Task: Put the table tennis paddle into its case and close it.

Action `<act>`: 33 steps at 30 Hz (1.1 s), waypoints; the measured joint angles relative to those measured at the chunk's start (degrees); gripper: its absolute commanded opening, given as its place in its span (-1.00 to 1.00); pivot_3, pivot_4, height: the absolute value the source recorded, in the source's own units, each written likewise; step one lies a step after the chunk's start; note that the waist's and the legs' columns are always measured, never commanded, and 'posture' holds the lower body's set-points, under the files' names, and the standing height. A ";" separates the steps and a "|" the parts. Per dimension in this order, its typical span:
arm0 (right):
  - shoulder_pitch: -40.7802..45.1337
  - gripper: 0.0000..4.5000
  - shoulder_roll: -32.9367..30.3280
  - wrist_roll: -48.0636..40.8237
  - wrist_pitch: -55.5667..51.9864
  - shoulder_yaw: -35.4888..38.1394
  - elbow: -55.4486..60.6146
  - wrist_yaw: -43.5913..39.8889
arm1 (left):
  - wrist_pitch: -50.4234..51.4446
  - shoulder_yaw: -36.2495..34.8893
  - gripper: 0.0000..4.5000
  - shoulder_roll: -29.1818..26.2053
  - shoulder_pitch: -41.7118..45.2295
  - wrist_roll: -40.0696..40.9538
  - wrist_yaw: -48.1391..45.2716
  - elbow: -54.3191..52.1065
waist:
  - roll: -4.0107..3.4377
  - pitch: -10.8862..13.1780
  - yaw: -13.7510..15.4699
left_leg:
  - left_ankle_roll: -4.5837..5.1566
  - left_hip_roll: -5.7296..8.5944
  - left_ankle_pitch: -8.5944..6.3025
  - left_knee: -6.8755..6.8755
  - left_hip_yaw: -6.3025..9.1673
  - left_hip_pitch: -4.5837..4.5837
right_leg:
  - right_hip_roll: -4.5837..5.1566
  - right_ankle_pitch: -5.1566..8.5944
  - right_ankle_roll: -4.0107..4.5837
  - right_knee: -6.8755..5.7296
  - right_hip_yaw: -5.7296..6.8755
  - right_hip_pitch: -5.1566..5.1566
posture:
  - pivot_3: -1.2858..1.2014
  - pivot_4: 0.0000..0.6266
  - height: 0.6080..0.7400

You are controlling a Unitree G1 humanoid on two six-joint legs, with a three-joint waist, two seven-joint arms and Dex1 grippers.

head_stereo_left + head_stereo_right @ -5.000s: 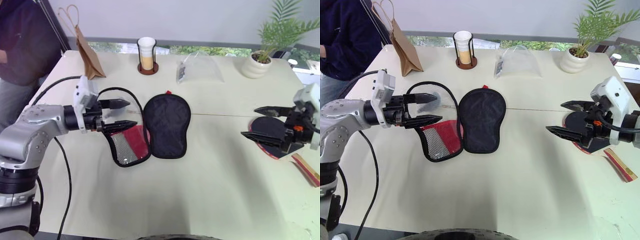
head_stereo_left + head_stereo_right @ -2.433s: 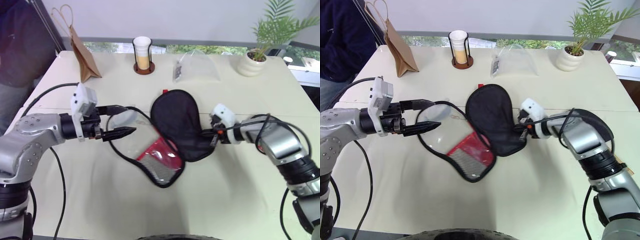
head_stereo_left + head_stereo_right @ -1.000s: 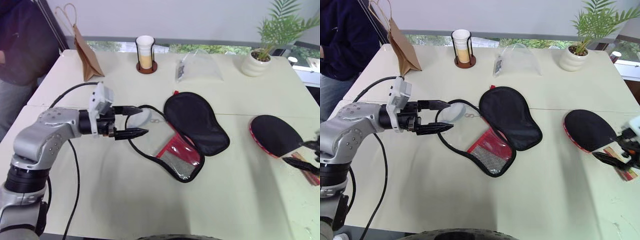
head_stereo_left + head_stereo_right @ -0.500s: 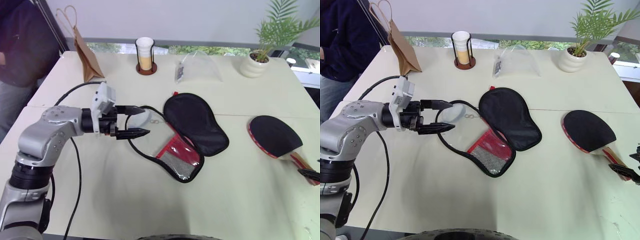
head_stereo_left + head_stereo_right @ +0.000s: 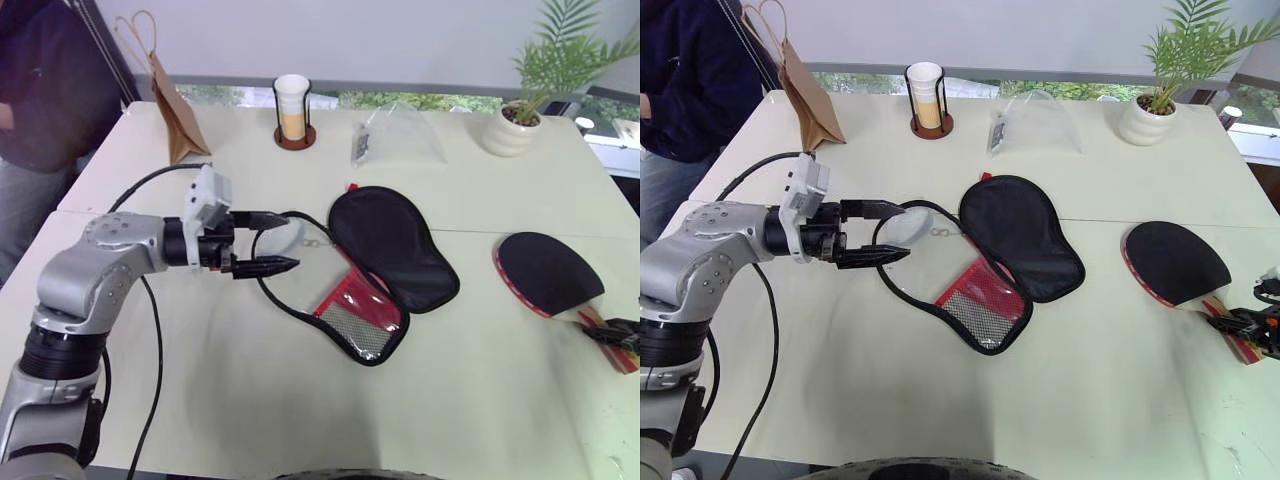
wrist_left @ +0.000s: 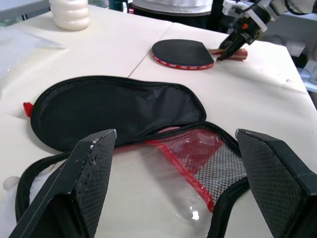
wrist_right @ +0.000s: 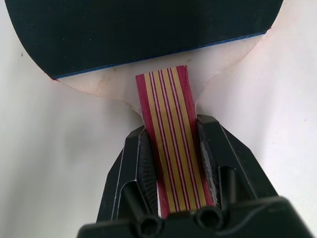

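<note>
I need to use my right gripper to set the table tennis paddle on the black half of the unzipped case [image 5: 387,239] and let go of it there.
The table tennis paddle [image 5: 548,273] lies black face up at the table's right side, its striped handle [image 7: 168,124] toward the near right. My right gripper [image 5: 1240,325] is shut on that handle, one finger [image 7: 136,163] pressed to each side. The case [image 5: 392,245] lies unzipped and spread flat mid-table, black half on the right, red and mesh half [image 5: 355,310] toward me. At the case's left rim my left gripper [image 5: 290,240] hovers open, pointing right with nothing between its fingers [image 6: 89,178].
Along the far edge stand a brown paper bag [image 5: 172,115], a cup in a holder [image 5: 292,110], a clear plastic bag [image 5: 395,135] and a potted plant [image 5: 520,115]. A person [image 5: 40,90] stands at the far left corner. A black cable [image 5: 150,180] trails from my left arm.
My right gripper has sunk to the paddle's handle at the right edge and shut on it. The left gripper and the case have shifted a little to the right.
</note>
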State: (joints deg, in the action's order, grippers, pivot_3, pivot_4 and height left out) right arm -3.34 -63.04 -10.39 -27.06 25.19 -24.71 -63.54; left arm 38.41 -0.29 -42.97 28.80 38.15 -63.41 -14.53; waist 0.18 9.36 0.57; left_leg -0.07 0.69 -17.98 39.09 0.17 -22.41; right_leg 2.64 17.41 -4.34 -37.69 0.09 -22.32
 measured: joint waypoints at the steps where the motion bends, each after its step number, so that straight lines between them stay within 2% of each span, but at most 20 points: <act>1: -0.55 -0.64 0.00 -0.11 -0.74 0.10 1.52 0.41 | 0.00 -0.02 0.78 -0.03 -0.01 0.00 0.04 -0.18 | 0.00 0.00 0.00 | 0.00 0.00 0.00 0.00 0.00 0.00 | 0.00 0.00 0.00 0.00 0.00 0.00 | 0.03 -0.52 1.00; 3: -1.13 -0.64 0.09 -1.31 -4.25 0.37 5.72 0.82 | 0.00 -0.08 0.78 -0.08 -0.03 0.00 0.09 -0.24 | -0.03 0.00 -0.16 | 0.00 0.00 0.00 -0.01 0.00 0.00 | 0.00 0.00 0.00 -0.01 -0.01 -0.02 | 0.03 -0.52 1.00; 6: -0.45 -0.64 0.92 -6.01 -13.87 1.68 18.33 2.49 | -0.01 -0.14 0.78 -0.05 -0.06 0.01 0.18 -0.25 | -0.09 0.00 -0.51 | 0.00 -0.03 0.00 -0.04 0.00 -0.03 | -0.02 0.00 0.00 -0.05 -0.01 -0.09 | 0.03 -0.52 1.00; 10: 5.34 -0.64 1.73 -11.42 -26.99 1.62 37.19 8.63 | -0.03 -0.19 0.78 0.25 -0.09 0.00 0.46 -0.25 | -0.12 0.02 -0.20 | 0.00 -0.03 0.00 -0.03 0.01 -0.08 | -0.01 0.00 0.00 -0.08 -0.01 -0.15 | 0.03 -0.52 1.00; 12: 9.97 -0.64 3.82 -13.72 -32.99 -0.59 43.84 12.32 | -0.04 -0.31 0.78 0.44 -0.24 -0.01 0.70 -0.23 | -0.07 0.02 0.03 | 0.00 -0.03 -0.01 0.03 0.02 -0.09 | 0.01 0.00 0.00 -0.06 -0.01 -0.12 | 0.03 -0.52 1.00; 15: 17.18 -0.64 8.25 -15.64 -40.61 -8.25 50.26 18.51 | -0.04 -0.49 0.78 0.58 -0.43 -0.03 1.12 -0.20 | -0.04 0.03 0.26 | 0.00 0.01 -0.01 0.04 0.05 -0.13 | 0.07 0.00 0.00 -0.05 0.00 -0.14 | 0.03 -0.52 1.00; 18: 24.21 -0.64 12.73 -14.81 -45.05 -15.67 50.16 24.71 | -0.04 -0.52 0.78 0.78 -0.46 -0.03 1.18 -0.24 | -0.04 0.03 0.16 | -0.05 0.06 0.02 0.05 0.05 -0.22 | 0.12 0.00 0.00 -0.09 0.00 -0.27 | 0.03 -0.52 1.00; 21: 29.59 -0.64 17.82 -13.25 -47.94 -20.02 49.01 30.32 | -0.02 -0.52 0.78 0.85 -0.49 -0.02 1.38 -0.32 | -0.04 0.03 0.06 | -0.39 0.06 0.22 0.07 0.05 -0.53 | 0.10 0.00 0.00 -0.25 0.00 -0.63 | 0.03 -0.52 1.00; 24: 30.87 -0.64 20.08 -12.34 -48.84 -24.11 48.19 33.13 | 0.01 -0.61 0.78 0.77 -0.86 -0.01 1.71 -0.73 | -0.04 0.03 0.13 | -0.45 0.08 0.27 0.18 0.05 -0.95 | 0.10 0.00 0.00 -0.39 0.00 -1.08 | 0.03 -0.52 1.00; 27: 30.86 -0.64 21.36 -12.21 -49.82 -26.84 46.79 34.28 | 0.10 -0.72 0.78 0.63 -1.60 0.06 2.21 -1.53 | -0.04 0.03 0.06 | -0.44 0.12 0.27 0.19 0.04 -0.97 | 0.13 -0.01 0.00 -0.41 0.00 -1.09 | 0.03 -0.52 1.00; 33: 32.33 -0.64 22.05 -11.76 -49.83 -28.13 45.00 35.51 | 0.18 -1.23 0.78 0.27 -3.15 0.17 3.34 -3.00 | -0.04 0.03 -0.17 | -0.43 0.12 0.26 0.18 0.05 -0.96 | 0.11 -0.01 0.00 -0.41 0.00 -1.10 | 0.03 -0.52 1.00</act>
State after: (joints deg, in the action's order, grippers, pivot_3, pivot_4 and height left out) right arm 29.00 -40.99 -22.15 -76.89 -2.94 20.30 -28.03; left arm 38.59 -1.53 -42.70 25.65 38.31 -60.07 -17.52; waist 0.14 9.39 0.41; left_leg -0.50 0.80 -17.71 39.27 0.21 -23.37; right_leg 2.75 17.41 -4.34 -38.10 0.08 -23.42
